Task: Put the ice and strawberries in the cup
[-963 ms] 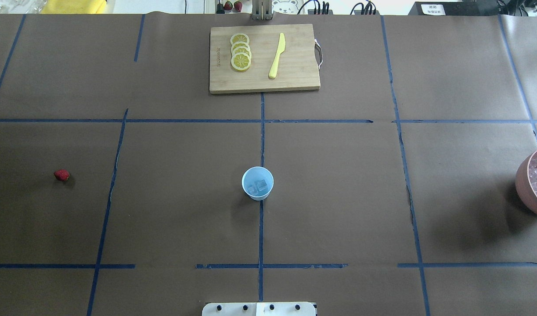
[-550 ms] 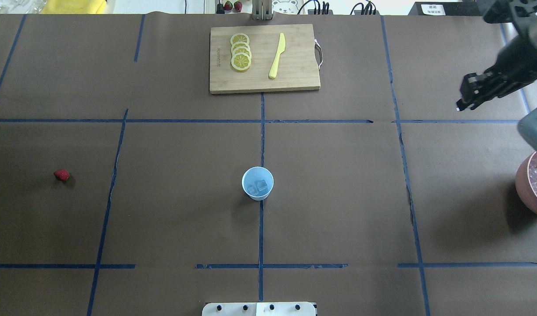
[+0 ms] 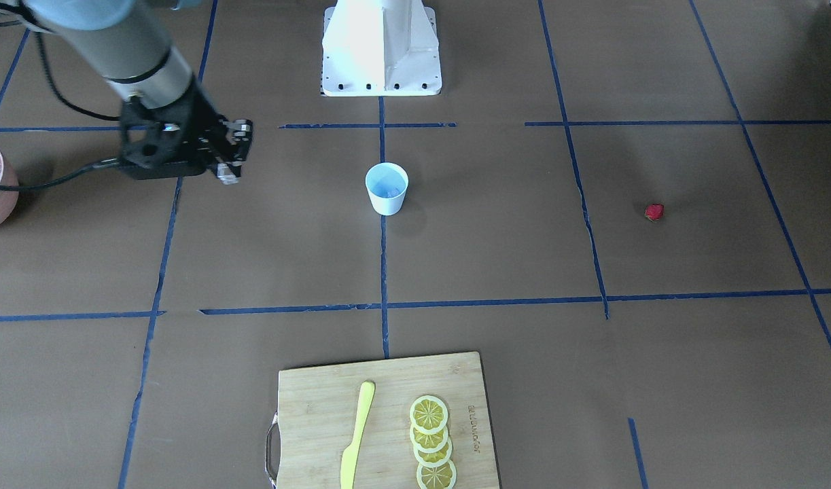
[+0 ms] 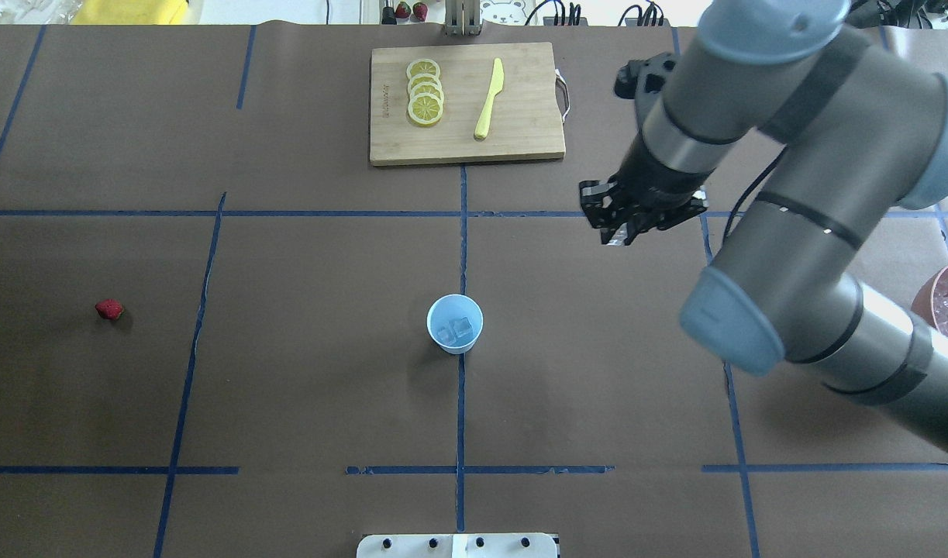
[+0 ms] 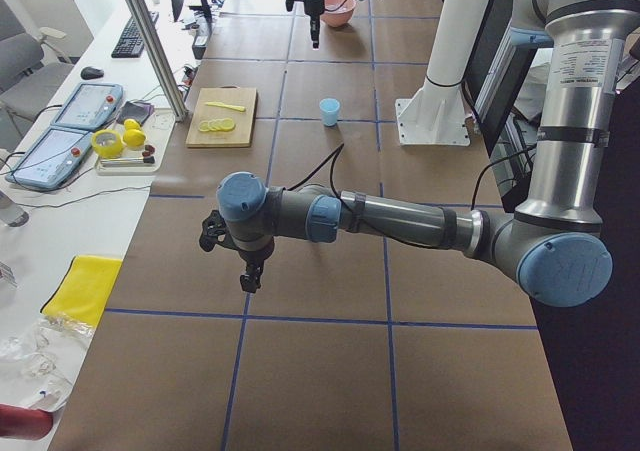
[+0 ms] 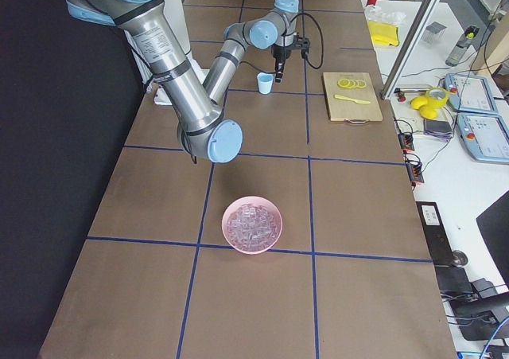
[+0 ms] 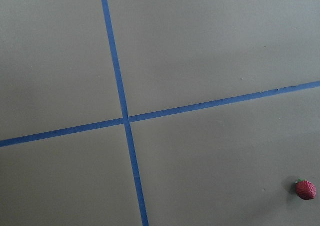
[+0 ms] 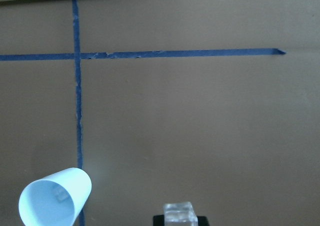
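Note:
My right gripper is to release the clear ice cube next to the ice cubes inside the pale blue cup (image 3: 387,191) (image 8: 57,196).
The pale blue cup (image 4: 455,324) stands upright at mid-table with two ice cubes (image 4: 456,330) inside; it also shows in the right wrist view (image 8: 54,201). My right gripper (image 4: 617,231) hovers to the cup's right and a little farther back, shut on one clear ice cube (image 8: 178,212). The strawberry (image 4: 109,310) lies alone on the table far left, and shows in the left wrist view (image 7: 305,189). My left gripper (image 5: 247,279) hangs above the table's left end; I cannot tell whether it is open or shut.
A pink-brown bowl (image 4: 929,301) full of ice stands at the right edge. A wooden cutting board (image 4: 520,139) with lemon slices (image 4: 425,91) and a yellow knife (image 4: 489,98) lies at the back centre. The robot base (image 3: 381,47) is at the near edge.
My right arm came in from the right edge and swung left toward the cup, with the ice cube in its gripper. The cup, its ice and the strawberry have not moved.

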Controlling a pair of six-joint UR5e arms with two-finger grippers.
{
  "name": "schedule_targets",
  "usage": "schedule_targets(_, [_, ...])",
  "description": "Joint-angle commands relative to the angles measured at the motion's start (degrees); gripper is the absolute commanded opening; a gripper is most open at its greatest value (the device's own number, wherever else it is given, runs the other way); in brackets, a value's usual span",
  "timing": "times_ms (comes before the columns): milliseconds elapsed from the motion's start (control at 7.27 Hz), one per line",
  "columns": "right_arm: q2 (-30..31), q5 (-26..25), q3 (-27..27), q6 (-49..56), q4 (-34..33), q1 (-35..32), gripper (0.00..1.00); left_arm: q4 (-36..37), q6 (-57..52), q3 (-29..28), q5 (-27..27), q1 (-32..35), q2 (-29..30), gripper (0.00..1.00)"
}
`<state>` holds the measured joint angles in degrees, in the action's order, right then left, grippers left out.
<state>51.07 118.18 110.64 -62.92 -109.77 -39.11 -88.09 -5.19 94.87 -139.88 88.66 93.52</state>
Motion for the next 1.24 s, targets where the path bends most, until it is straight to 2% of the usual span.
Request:
schedule_targets(0, [-10.50,-6.88,-10.29,-9.38,1.21,8.49,0.00,0.02,0.00,-0.30,0.05,-0.06,0.00,1.00])
schedule_targets(275, [-13.10,-10.42,-18.85,-13.18,9.18,12.12,0.00,-0.07,0.00,-0.56,0.05,-0.33,0.00,1.00])
schedule_targets(963, [-12.48,-10.43,-18.62,-13.20,6.59,13.36,0.04,-0.07,0.00,-0.65,0.14,-0.42,0.00,1.00])
schedule_targets(1100, [-12.48,-10.34,-18.70,-13.20,6.58,13.36,0.30,-0.07,0.00,-0.65,0.05,-0.42,0.09,1.00])
